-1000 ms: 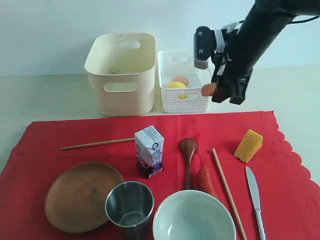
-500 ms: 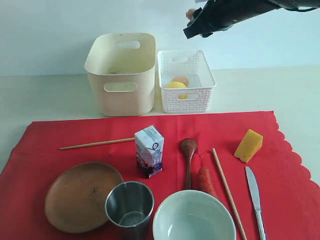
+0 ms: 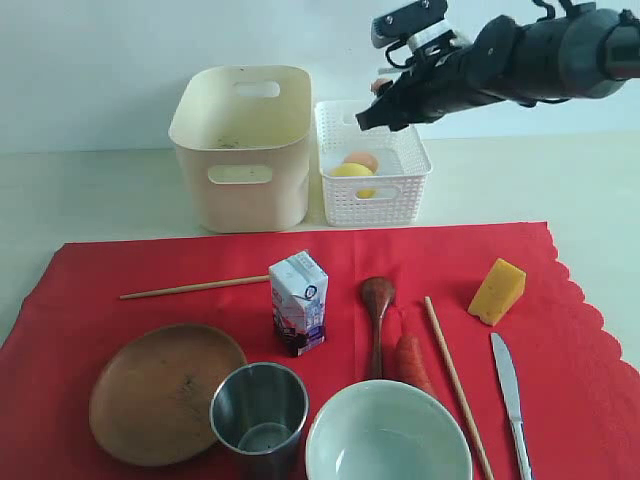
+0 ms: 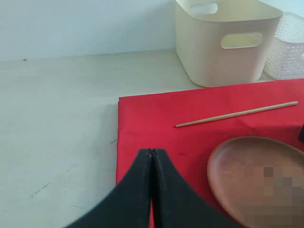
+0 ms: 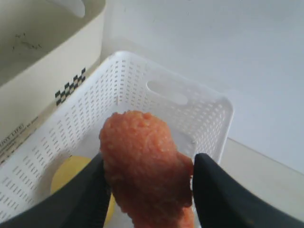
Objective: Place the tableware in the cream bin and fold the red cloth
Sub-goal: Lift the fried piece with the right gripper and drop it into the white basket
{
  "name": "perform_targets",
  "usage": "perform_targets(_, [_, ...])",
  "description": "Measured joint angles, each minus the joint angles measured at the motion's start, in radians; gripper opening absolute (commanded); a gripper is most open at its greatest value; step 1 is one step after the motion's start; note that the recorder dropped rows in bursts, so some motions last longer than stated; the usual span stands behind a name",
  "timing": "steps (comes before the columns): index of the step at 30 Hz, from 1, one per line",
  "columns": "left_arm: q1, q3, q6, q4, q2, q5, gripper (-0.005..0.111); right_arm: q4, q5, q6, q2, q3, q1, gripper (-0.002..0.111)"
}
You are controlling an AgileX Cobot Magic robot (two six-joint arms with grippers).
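Note:
Next, my right gripper lets go of the bumpy orange-brown food piece beside the lemon in the white basket (image 3: 387,190).
My right gripper (image 3: 378,103) hangs above the white basket, shut on a bumpy orange-brown food piece (image 5: 142,156). My left gripper (image 4: 152,152) is shut and empty over the left edge of the red cloth (image 3: 200,260); the exterior view does not show it. On the cloth lie the wooden plate (image 3: 165,392), steel cup (image 3: 259,407), pale bowl (image 3: 388,436), dark spoon (image 3: 377,320), one chopstick (image 3: 193,288), another chopstick (image 3: 457,385) and the knife (image 3: 510,395). The cream bin (image 3: 242,145) stands behind the cloth.
The white lattice basket (image 3: 370,190) to the right of the bin holds an egg (image 3: 362,159) and a lemon (image 3: 351,171). A milk carton (image 3: 299,302), a cheese wedge (image 3: 496,291) and an orange food piece (image 3: 412,362) beside the spoon sit on the cloth.
The right arm, with the food piece in its gripper, swung up from the basket's right side to the top of the view, then came down a little above the basket.

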Motion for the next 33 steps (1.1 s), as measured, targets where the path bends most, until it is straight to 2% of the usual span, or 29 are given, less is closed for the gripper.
perform_targets(13, [0.0,0.0,0.0,0.0,0.0,0.0,0.0,0.002,-0.002,0.003,0.099,-0.02,0.0,0.001])
perform_targets(17, [0.0,0.0,0.0,0.0,0.0,0.0,0.0,0.002,0.019,0.003,0.103,-0.02,0.0,0.014])
perform_targets(18, [0.0,0.0,0.0,0.0,0.0,0.0,0.0,0.002,0.026,0.003,0.103,-0.02,0.0,0.019])
perform_targets(19, [0.0,0.0,0.0,0.0,0.0,0.0,0.0,0.002,0.03,0.003,0.103,-0.02,0.0,0.028])
perform_targets(23, [0.0,0.0,0.0,0.0,0.0,0.0,0.0,0.002,0.056,0.003,0.103,-0.02,0.0,0.045])
perform_targets(28, [0.0,0.0,0.0,0.0,0.0,0.0,0.0,0.002,0.058,0.003,0.103,-0.02,0.0,0.057])
perform_targets(33, [0.0,0.0,0.0,0.0,0.0,0.0,0.0,0.004,0.071,0.003,0.098,-0.021,0.0,0.061])
